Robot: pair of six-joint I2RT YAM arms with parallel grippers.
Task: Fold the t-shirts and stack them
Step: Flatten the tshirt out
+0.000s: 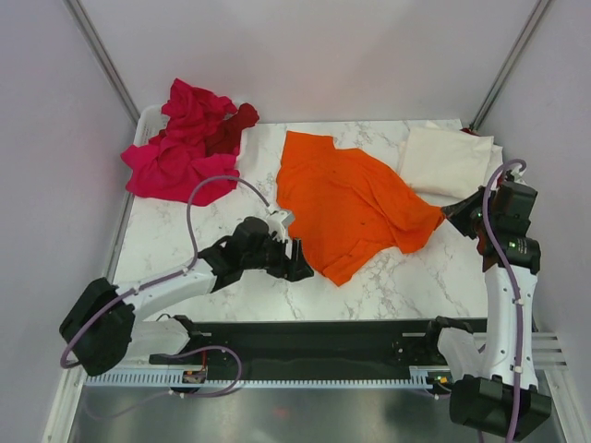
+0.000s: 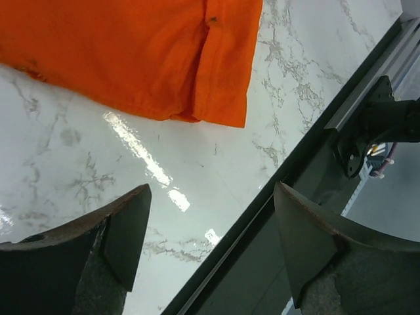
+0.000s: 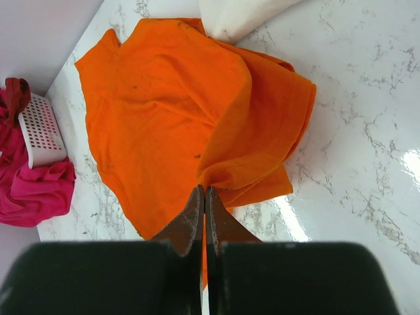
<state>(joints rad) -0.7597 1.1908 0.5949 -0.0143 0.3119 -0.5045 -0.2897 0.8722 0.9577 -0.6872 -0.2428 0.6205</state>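
Note:
Next, I close my left gripper on the orange t-shirt's near corner [image 1: 325, 274] [image 2: 201, 120], at the edge where the long fold ends, opposite the bunched side.
The bright orange t-shirt [image 1: 346, 203] [image 2: 131, 59] [image 3: 164, 111] lies spread on the marble table [image 1: 406, 277], its right side lifted and bunched. My right gripper [image 1: 459, 217] [image 3: 202, 190] is shut on that bunched orange edge. My left gripper [image 1: 297, 258] [image 2: 211, 190] hovers open and holds nothing, just off the shirt's near-left corner and over bare marble. A cream-white t-shirt [image 1: 448, 161] [image 3: 236, 16] lies folded at the back right. Magenta-pink t-shirts [image 1: 180, 148] [image 3: 33, 190] and a dark red one [image 1: 235, 129] [image 3: 16, 92] are heaped at the back left.
A white slotted basket [image 1: 148, 125] [image 3: 42, 131] sits under the pink heap at the back left corner. A black rail [image 1: 323, 337] [image 2: 308, 170] runs along the table's near edge, in front of my left gripper. Pale walls close in the back and sides.

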